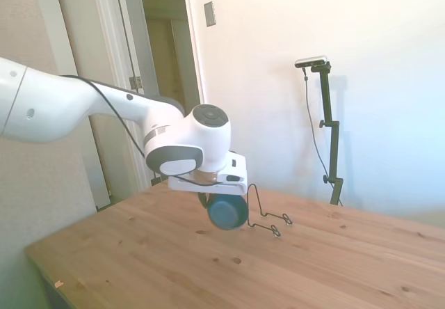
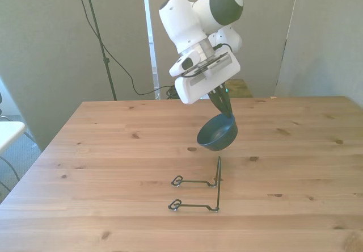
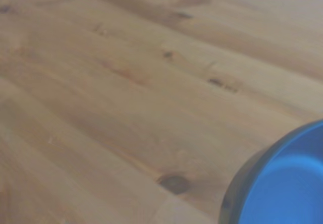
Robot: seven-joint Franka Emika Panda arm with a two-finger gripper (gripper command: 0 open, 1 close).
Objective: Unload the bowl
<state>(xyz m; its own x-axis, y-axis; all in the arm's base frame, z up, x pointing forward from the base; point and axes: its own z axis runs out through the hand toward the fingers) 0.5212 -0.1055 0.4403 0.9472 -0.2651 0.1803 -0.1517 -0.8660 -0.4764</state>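
Observation:
Next, my gripper lets go of the bowl on the bare planks (image 1: 220, 240) beside the wire rack, close to the dark knots.
The dark teal-blue bowl (image 2: 217, 133) hangs tilted in the air above the wooden table (image 2: 102, 167), held by its rim in my gripper (image 2: 228, 114), which is shut on it. In the side view the bowl (image 1: 227, 213) sits just under my wrist, left of the rack. A blurred blue part of the bowl (image 3: 282, 183) fills one corner of the wrist view. The thin black wire rack (image 2: 199, 192) stands without the bowl on the table, nearer the camera than the bowl in the front view. The same rack (image 1: 268, 215) shows in the side view.
The table's bare planks (image 3: 126, 82) lie below the wrist. In the side view a doorway (image 1: 167, 79) and a white wall stand behind the table. Cables hang at the front view's left.

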